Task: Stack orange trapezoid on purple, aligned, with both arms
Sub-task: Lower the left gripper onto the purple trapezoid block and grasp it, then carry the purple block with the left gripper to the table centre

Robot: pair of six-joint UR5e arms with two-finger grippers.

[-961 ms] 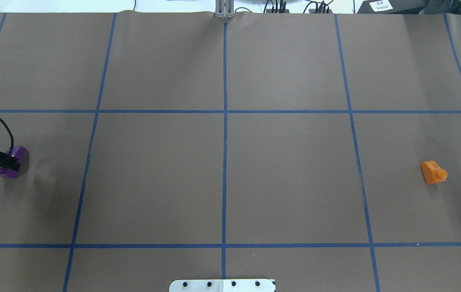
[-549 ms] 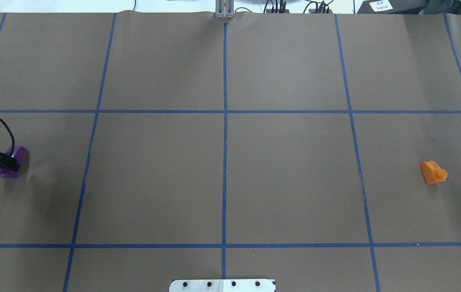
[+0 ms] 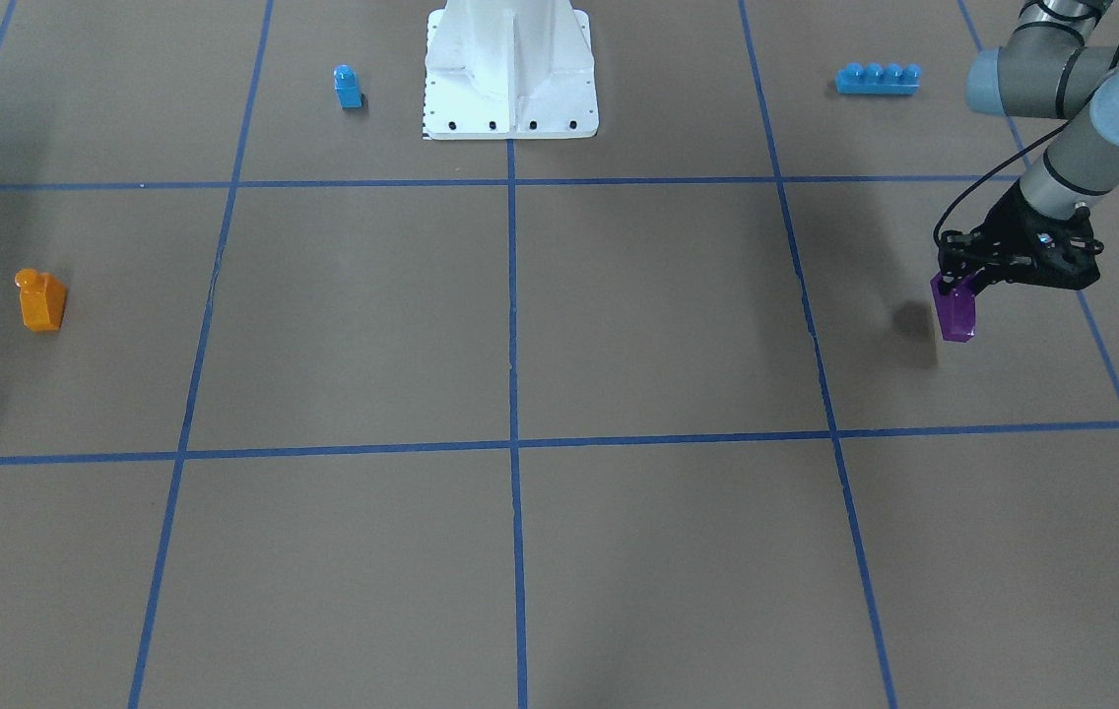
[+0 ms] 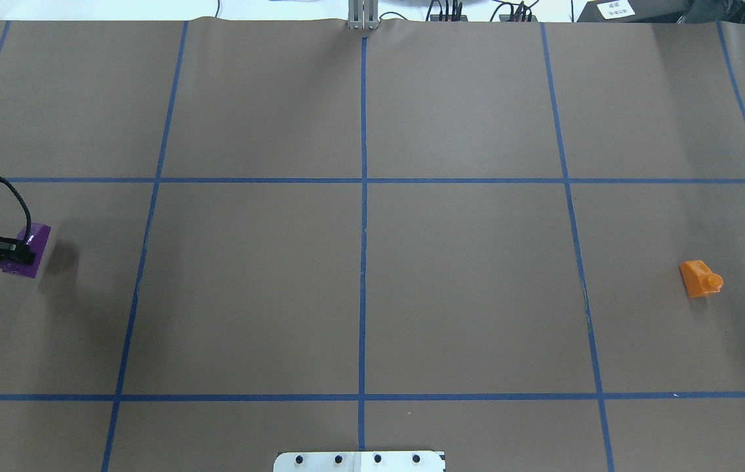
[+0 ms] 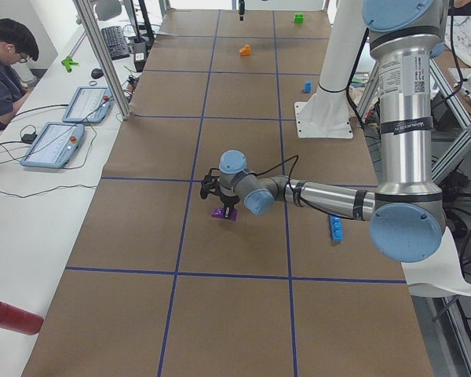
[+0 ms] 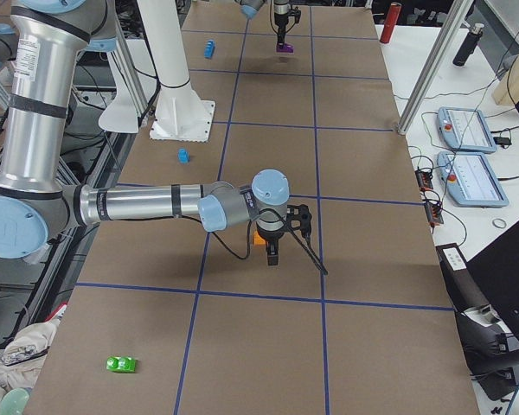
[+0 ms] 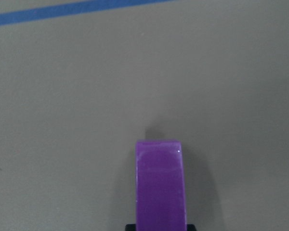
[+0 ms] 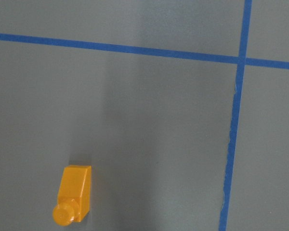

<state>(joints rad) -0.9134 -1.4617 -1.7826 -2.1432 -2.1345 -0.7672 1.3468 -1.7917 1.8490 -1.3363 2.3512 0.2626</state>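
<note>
My left gripper is going to let go of the purple brick, still hanging above the paper, on the centre blue line, midway (image 3: pixel 505 327) between its tape crossings.
The purple brick (image 3: pixel 957 317) hangs in my left gripper (image 3: pixel 959 286), which is shut on its top and holds it a little above the paper, its shadow apart from it. It also shows in the overhead view (image 4: pixel 40 239) with the left gripper (image 4: pixel 21 253), and in the left wrist view (image 7: pixel 161 187). The orange trapezoid (image 4: pixel 700 278) lies on its side at the far right, stud toward the table's edge; it also shows in the right wrist view (image 8: pixel 74 195). My right gripper (image 6: pixel 272 251) hovers over it, seen only in the side views, so I cannot tell its state.
A small blue single-stud brick (image 3: pixel 348 87) and a long blue four-stud brick (image 3: pixel 878 79) lie near the white base pedestal (image 3: pixel 510 79). A green brick (image 6: pixel 121 364) lies at the right end of the table. Blue tape lines grid the brown paper.
The left gripper has risen with the purple brick and shifted slightly toward the middle; the brick has left the paper and its shadow now lies apart. The orange trapezoid has not moved.
</note>
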